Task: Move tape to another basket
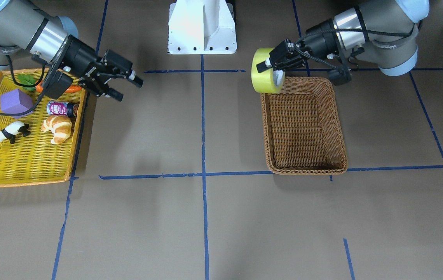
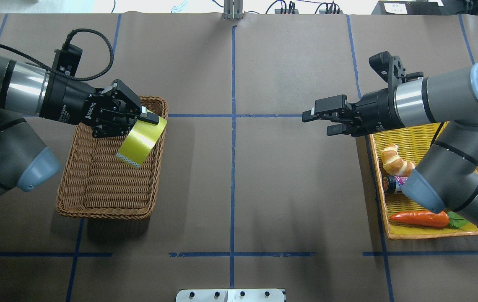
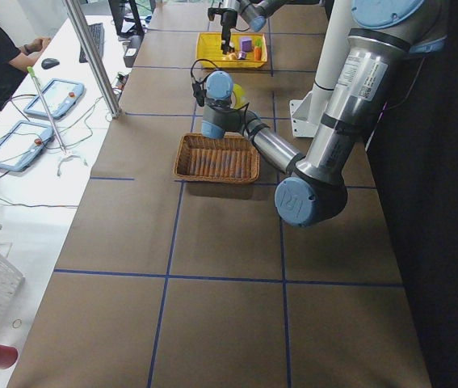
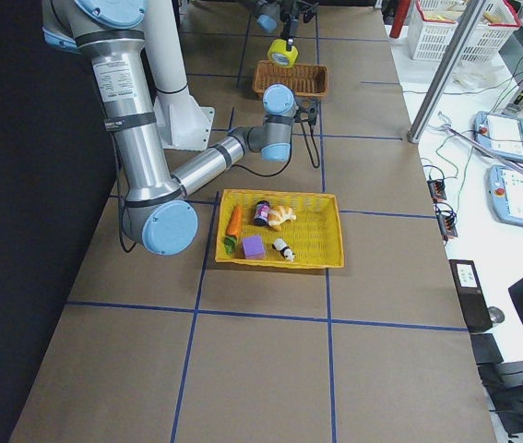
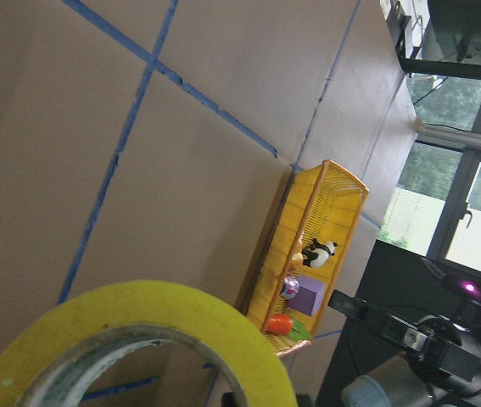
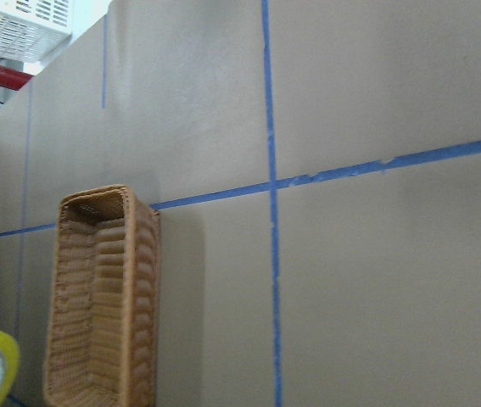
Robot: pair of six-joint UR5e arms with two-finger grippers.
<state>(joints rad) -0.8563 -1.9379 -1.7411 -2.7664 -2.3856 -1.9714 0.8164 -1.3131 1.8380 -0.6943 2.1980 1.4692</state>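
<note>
My left hand should release the tape inside the brown wicker basket, around the middle (image 1: 316, 124) of the basket.
The tape (image 2: 140, 140), a wide yellow-green roll, hangs tilted in my left gripper (image 2: 138, 123), which is shut on its wall. It hangs in the air above the brown wicker basket (image 2: 96, 212). In the front view the tape (image 1: 262, 72) is over the basket's (image 1: 307, 170) rim nearest the robot, held by the left gripper (image 1: 272, 70). The basket is empty inside. The tape fills the bottom of the left wrist view (image 5: 138, 339). My right gripper (image 2: 318, 123) is open and empty, in the air beside the yellow tray (image 2: 432, 235).
The yellow tray (image 1: 23, 182) holds a croissant (image 1: 57, 127), a bottle (image 1: 62, 109), a purple block (image 1: 15, 102), a toy panda (image 1: 11, 132) and a carrot (image 1: 72, 88). The white robot base (image 1: 202, 27) stands at the table's edge. Blue tape lines cross the brown table.
</note>
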